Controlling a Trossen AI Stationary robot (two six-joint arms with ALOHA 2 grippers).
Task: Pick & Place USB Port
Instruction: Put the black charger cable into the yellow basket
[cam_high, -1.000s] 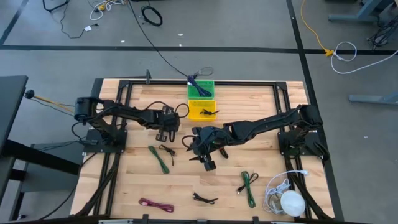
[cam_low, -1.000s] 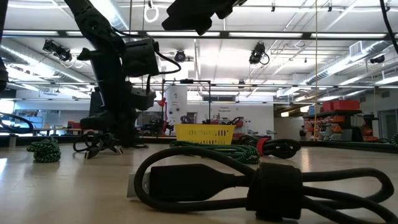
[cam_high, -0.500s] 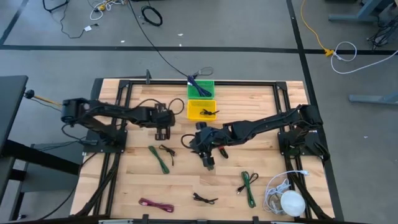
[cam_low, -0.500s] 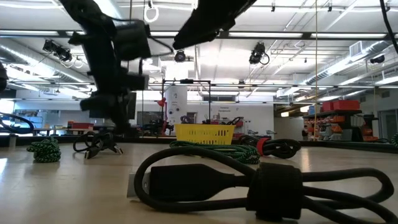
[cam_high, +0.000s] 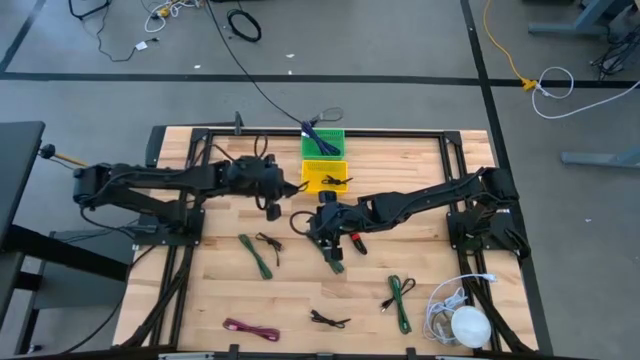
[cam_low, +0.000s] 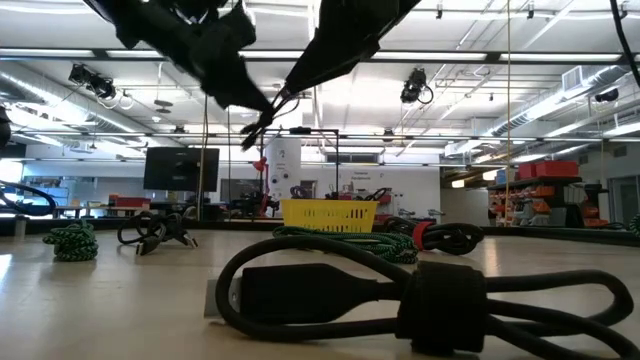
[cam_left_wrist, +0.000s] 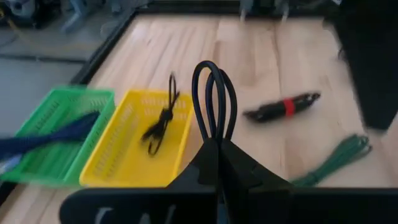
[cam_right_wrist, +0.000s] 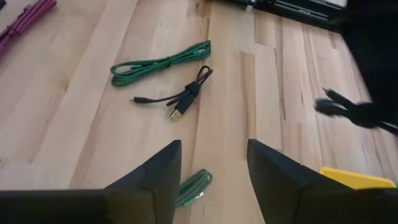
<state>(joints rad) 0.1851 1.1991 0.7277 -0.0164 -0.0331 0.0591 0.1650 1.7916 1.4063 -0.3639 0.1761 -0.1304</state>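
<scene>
My left gripper will release the coiled black cable so that it goes on top of the black cable in the yellow basket (cam_high: 327, 182) (cam_left_wrist: 155, 132).
My left gripper (cam_high: 280, 192) hangs above the table just left of the yellow basket (cam_high: 325, 176), shut on a coiled black cable (cam_left_wrist: 211, 93). In the low view the gripper (cam_low: 240, 90) sits high, and the cable's ends (cam_low: 262, 125) stick out below it. The yellow basket (cam_left_wrist: 140, 146) has a black cable (cam_left_wrist: 160, 121) lying in it. My right gripper (cam_high: 335, 262) hovers open over the table's middle (cam_right_wrist: 214, 168) and touches nothing. My left gripper pinches the coiled black cable between its two shut fingers around the bundle's middle (cam_left_wrist: 214, 144). The fingers point at a slant down toward the table's right. The cable is lifted clear, and its loops (cam_left_wrist: 210, 78) stand out past the fingertips.
A green basket (cam_high: 323, 143) holding a blue cable sits behind the yellow one. On the table lie a black cable with a red band (cam_left_wrist: 283, 107), green cables (cam_high: 260, 255) (cam_high: 400, 300), small black cables (cam_high: 328, 319) (cam_right_wrist: 180, 99), a pink one (cam_high: 250, 329) and a white coil (cam_high: 460, 322).
My left gripper has risen well above the table and tipped over, carrying the black cable up with it, and has moved a little toward the yellow basket. The left arm's elbow has swung toward the table's left. My right gripper has stayed about where it was.
</scene>
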